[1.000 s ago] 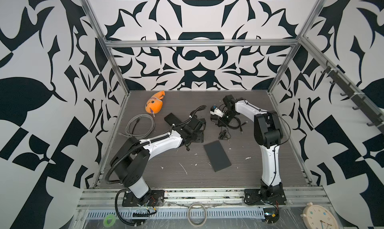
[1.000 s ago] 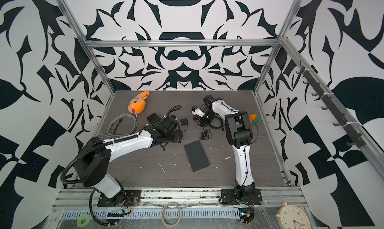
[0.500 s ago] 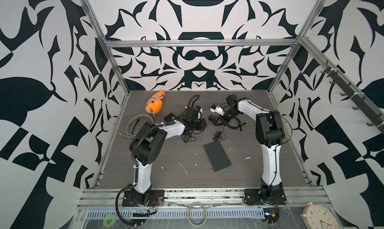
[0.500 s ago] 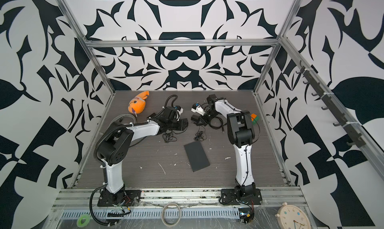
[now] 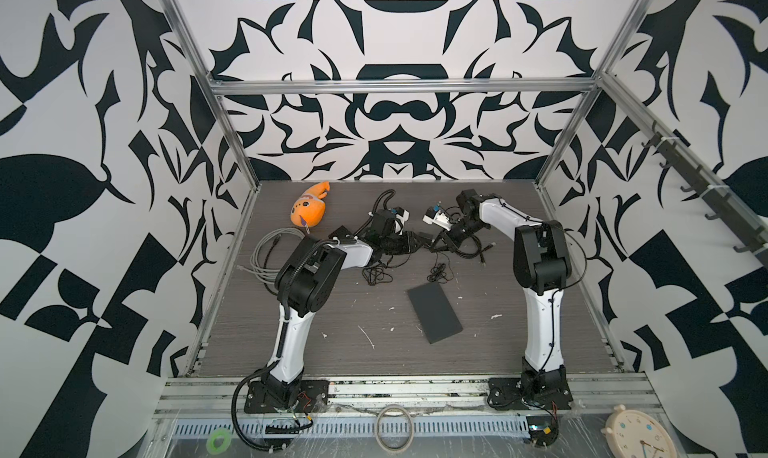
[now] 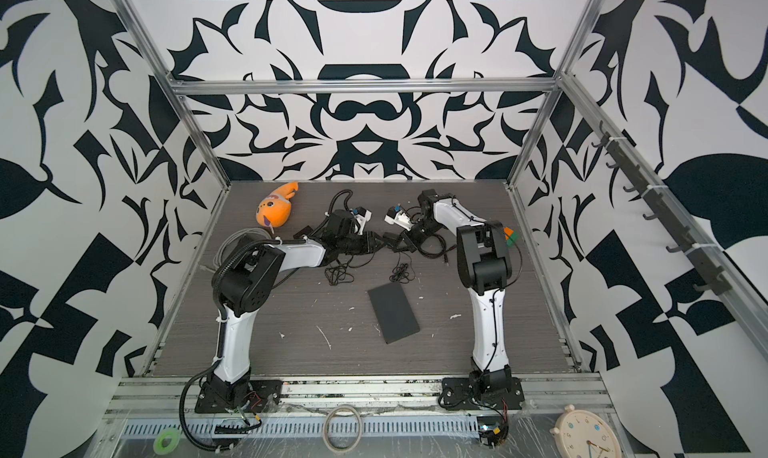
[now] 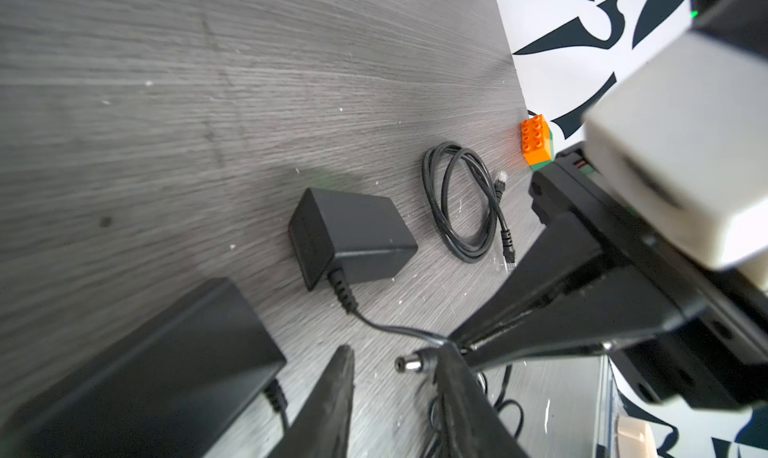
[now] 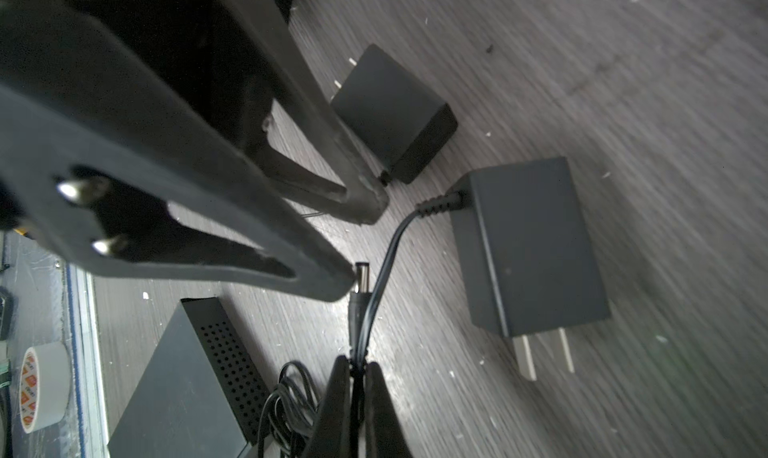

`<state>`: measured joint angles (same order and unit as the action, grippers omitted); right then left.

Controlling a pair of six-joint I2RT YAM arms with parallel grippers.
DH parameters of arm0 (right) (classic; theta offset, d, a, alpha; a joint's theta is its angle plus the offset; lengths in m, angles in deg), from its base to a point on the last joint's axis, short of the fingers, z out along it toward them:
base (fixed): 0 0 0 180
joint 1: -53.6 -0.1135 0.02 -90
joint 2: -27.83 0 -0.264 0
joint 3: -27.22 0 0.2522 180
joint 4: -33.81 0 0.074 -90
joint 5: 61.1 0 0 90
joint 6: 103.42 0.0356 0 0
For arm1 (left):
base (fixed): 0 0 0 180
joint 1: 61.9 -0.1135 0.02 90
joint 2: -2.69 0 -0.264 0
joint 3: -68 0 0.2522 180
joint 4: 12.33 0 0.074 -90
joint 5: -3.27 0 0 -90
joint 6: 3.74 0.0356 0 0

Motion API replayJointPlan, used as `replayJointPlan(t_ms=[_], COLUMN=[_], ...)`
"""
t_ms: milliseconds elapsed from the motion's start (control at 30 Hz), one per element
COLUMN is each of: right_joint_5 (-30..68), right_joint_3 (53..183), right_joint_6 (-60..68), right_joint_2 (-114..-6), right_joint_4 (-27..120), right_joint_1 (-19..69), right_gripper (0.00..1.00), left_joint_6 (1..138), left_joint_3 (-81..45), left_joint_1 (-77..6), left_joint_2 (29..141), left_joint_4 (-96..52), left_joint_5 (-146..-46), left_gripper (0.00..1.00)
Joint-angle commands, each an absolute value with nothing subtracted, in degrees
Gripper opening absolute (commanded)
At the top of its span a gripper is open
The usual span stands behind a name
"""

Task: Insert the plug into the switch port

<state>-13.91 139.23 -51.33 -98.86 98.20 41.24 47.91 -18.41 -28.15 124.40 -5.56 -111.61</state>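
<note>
Next, I open my right gripper and back off, as the adapter's cable runs beside the plug into its pinch, and then take the plug's cable [image 8: 357, 330] by itself, farther behind the plug.
The plug [image 7: 409, 364] is a small black barrel with a metal tip on a thin black cable. My right gripper [image 8: 353, 362] is shut on that cable just behind the plug [image 8: 359, 287]. My left gripper [image 7: 397, 352] stands open, and the plug's tip pokes into the gap beside one finger [image 7: 457, 389]. The other finger [image 7: 332, 398] is well clear of it. In both top views the two grippers [image 5: 411, 243] [image 5: 438, 242] meet at the back middle of the table. The switch [image 5: 434, 312], a flat black box with vent holes [image 8: 224, 352], lies nearer the front.
Two black power adapters [image 8: 528, 248] [image 8: 395, 111] lie by the grippers, with loose cable loops [image 5: 376, 275]. A coiled black cable [image 7: 461, 211] and an orange block [image 7: 536, 140] sit near the right wall. An orange plush fish [image 5: 309, 209] and a grey cable coil [image 5: 270, 254] are at the back left.
My left arm has lowered its gripper a little and carried it back and right to the right gripper, its jaws narrowing. The right gripper has closed fully on the cable.
</note>
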Motion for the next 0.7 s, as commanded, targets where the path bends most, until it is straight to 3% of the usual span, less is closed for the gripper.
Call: replayJointPlan(t_ms=[0, 67, 200, 667], right_joint_5=[-14.49, -12.85, -7.33, 1.03], right_joint_3=[141.63, 142.32, 142.73, 138.09], right_joint_6=[-50.98, -49.79, -44.16, -35.64], right_joint_2=[-98.44, -98.73, -99.32, -93.10], right_joint_4=[100.31, 101.32, 101.00, 103.45], right_joint_1=[41.30, 41.29, 41.62, 43.30], right_gripper=[0.04, 0.02, 0.12, 0.27], left_joint_6=[45.87, 46.15, 47.32, 51.02], left_joint_3=[-19.22, -19.77, -23.54, -24.48], left_joint_1=[-28.15, -28.15, -27.89, -27.80], left_joint_2=[125.74, 125.94, 127.60, 126.32], left_joint_4=[-2.91, -3.69, -8.99, -14.30], left_joint_5=[-112.08, -110.89, -108.07, -103.95], left_gripper=[0.33, 0.31, 0.26, 0.23])
